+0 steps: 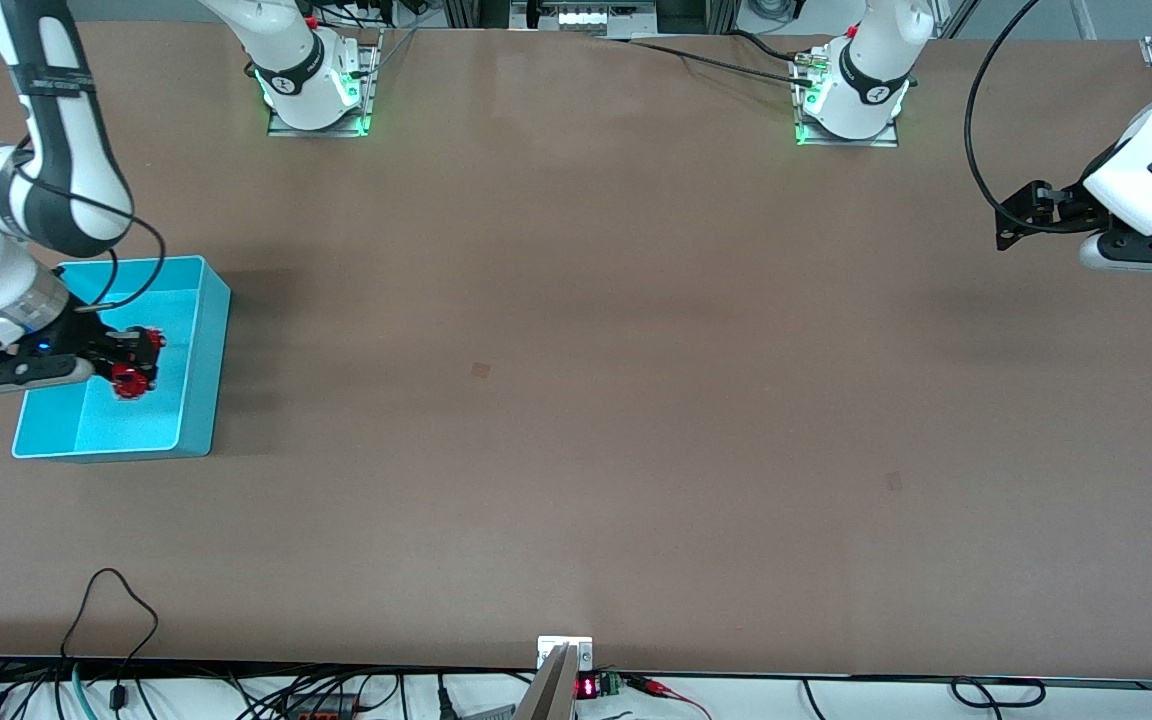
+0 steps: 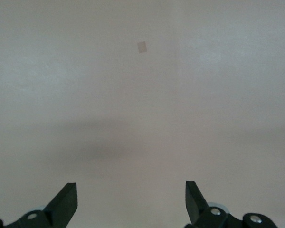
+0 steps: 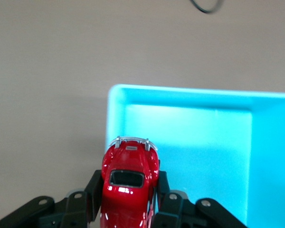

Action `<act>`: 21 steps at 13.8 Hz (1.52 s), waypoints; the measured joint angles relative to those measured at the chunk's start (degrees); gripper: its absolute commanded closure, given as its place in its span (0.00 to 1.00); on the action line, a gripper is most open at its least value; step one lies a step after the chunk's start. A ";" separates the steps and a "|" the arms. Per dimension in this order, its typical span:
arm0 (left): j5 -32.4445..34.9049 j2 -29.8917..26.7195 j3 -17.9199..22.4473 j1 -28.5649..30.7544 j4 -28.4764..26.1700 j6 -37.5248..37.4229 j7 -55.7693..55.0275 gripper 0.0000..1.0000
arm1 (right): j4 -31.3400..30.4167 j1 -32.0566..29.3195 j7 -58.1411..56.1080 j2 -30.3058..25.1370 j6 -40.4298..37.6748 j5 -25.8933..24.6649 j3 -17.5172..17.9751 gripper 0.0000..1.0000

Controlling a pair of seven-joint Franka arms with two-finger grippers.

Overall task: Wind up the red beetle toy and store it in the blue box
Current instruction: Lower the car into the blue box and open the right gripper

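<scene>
The red beetle toy, now hanging above the blue box, will lie on the bottom of the blue box near the box's side [image 1: 162, 365] [image 3: 175, 194] facing the middle of the table once my right gripper lets go.
The red beetle toy [image 1: 133, 375] is held in my right gripper [image 1: 136, 365], which is shut on it and hangs over the inside of the blue box [image 1: 204, 350] at the right arm's end of the table. In the right wrist view the glossy red car [image 3: 129, 183] sits between the black fingers [image 3: 92, 190], its silvery bumper over the box's wall, with the box's pale floor [image 3: 199, 152] beside it. My left gripper [image 2: 131, 202] is open and empty over bare table at the left arm's end; in the front view it [image 1: 1011, 222] waits there.
The brown table top [image 1: 576, 350] carries two small tape marks [image 1: 480, 370]. The arm bases [image 1: 316, 90] stand along the edge farthest from the front camera. Cables [image 1: 116, 620] lie at the nearest edge.
</scene>
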 measured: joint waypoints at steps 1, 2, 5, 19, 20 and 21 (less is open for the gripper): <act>0.00 0.00 0.00 0.00 0.00 0.00 0.00 0.00 | -0.01 -1.13 -0.12 0.80 0.98 0.00 -0.33 0.71; 0.00 0.00 0.00 0.00 0.00 -0.01 0.00 0.00 | -0.03 -2.13 -0.76 1.91 1.73 0.00 -0.73 0.71; 0.00 0.00 0.00 0.00 0.01 -0.01 0.00 0.00 | -0.50 -3.35 -1.87 5.58 1.96 0.12 -1.18 0.71; 0.00 0.00 0.00 0.00 0.05 -0.01 0.00 0.00 | -0.74 -3.44 -2.02 15.79 8.82 5.79 -1.07 0.00; 0.00 0.00 0.00 0.00 0.05 -0.01 0.00 0.00 | -0.53 -3.44 -2.00 15.65 8.51 5.90 -1.07 0.00; 0.00 0.00 0.00 0.00 0.05 -0.01 0.00 0.00 | -0.16 -3.42 -1.98 15.17 7.51 6.29 -1.06 0.00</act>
